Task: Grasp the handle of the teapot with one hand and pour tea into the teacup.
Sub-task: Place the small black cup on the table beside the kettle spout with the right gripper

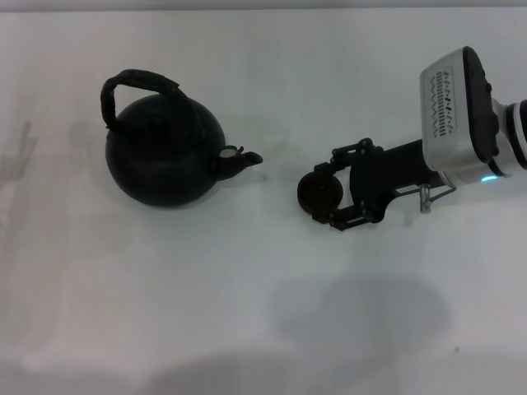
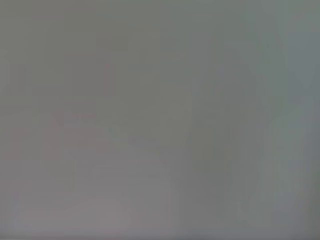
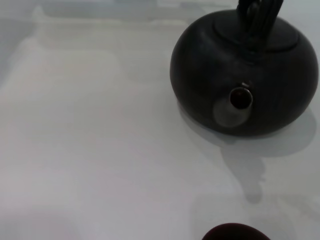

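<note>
My left gripper should next move to the teapot handle's lower end (image 1: 108, 115) opposite the spout of the matte-black teapot and close there.
The matte-black teapot (image 1: 165, 152) stands on the white table at the left, its spout (image 1: 243, 158) pointing right. Its arched handle (image 1: 136, 82) rises over the top, with nothing on it. The small dark teacup (image 1: 317, 191) is just right of the spout, between the fingers (image 1: 339, 220) of my right gripper (image 1: 323, 193), which is shut on it. In the right wrist view the teapot (image 3: 245, 75), part of its handle (image 3: 257, 15) and the teacup's rim (image 3: 235, 232) show. My left gripper is out of view.
The white table (image 1: 247, 313) spreads around both objects. The right arm's grey wrist housing (image 1: 457, 107) reaches in from the right edge. The left wrist view shows only a blank grey surface (image 2: 160, 120).
</note>
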Controlling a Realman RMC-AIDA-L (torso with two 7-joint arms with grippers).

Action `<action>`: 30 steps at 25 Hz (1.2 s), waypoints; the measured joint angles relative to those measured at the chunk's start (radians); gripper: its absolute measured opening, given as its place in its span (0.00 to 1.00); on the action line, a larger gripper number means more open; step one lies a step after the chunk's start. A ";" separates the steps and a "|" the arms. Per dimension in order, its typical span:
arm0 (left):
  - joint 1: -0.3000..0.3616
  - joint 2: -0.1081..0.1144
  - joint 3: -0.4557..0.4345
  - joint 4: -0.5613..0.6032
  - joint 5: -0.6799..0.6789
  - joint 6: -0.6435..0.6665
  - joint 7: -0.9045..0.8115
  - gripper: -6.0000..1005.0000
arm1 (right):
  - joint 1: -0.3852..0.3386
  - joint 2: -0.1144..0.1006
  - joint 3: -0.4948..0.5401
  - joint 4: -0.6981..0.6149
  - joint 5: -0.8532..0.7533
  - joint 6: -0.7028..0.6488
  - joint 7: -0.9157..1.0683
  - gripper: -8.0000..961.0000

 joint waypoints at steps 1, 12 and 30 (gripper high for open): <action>0.000 0.000 0.000 -0.001 0.000 0.000 0.000 0.86 | 0.000 0.000 0.000 0.000 0.000 0.000 0.001 0.78; 0.001 0.000 0.000 -0.001 0.000 0.001 0.001 0.86 | -0.002 -0.003 0.004 0.000 0.012 0.009 0.005 0.91; 0.014 0.000 0.000 0.001 0.074 -0.033 0.000 0.86 | -0.078 -0.013 0.066 -0.124 0.070 0.119 0.008 0.90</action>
